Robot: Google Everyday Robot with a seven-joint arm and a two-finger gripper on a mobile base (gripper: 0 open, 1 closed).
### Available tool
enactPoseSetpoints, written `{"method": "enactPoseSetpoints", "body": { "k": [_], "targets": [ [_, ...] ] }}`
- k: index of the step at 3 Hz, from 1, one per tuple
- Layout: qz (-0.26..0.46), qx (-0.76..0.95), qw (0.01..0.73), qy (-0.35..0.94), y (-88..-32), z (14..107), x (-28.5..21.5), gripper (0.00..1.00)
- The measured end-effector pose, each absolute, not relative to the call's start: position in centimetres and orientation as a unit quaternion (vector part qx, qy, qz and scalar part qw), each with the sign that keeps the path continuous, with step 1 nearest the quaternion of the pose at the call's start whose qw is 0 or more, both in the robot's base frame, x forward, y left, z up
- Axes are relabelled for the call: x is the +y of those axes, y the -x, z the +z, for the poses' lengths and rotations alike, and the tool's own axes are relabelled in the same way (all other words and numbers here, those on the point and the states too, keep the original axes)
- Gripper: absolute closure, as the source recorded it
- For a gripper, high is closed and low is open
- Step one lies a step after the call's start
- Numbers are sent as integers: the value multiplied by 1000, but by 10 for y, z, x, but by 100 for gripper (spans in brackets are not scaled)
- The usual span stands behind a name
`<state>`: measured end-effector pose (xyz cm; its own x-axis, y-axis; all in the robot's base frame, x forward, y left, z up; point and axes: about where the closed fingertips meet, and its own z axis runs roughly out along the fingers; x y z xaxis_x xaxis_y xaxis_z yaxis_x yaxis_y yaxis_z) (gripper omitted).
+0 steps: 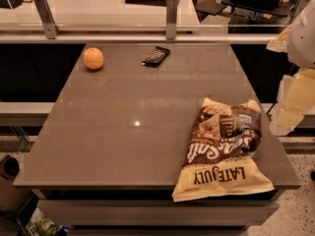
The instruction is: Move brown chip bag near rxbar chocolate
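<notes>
My gripper is to close on the dark middle (224, 145) of the brown chip bag, between the bag's far end and the LATE JULY lettering.
The brown chip bag (224, 149) lies flat at the near right corner of the table, its "LATE JULY" end hanging over the front edge. The rxbar chocolate (155, 56), a small dark bar, lies at the far middle of the table, well apart from the bag. My gripper (285, 117) hangs at the right edge of the camera view, beside the table's right side and just right of the bag's far end. It holds nothing that I can see and does not touch the bag.
A round orange fruit (93, 58) sits at the far left of the grey table (123, 132). A glass barrier with metal posts (171, 16) runs along the table's far edge. The floor lies below the front and right edges.
</notes>
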<state>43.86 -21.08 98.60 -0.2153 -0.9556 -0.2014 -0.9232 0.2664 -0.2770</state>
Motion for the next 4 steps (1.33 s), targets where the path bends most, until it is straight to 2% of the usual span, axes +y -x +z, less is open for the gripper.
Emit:
{"method": "enactPoseSetpoints", "body": {
  "k": [1,4],
  "targets": [
    [-37,781,133,610,-443,963,-199,0],
    [71,742,13,667,-434,856,-141,0]
  ]
}}
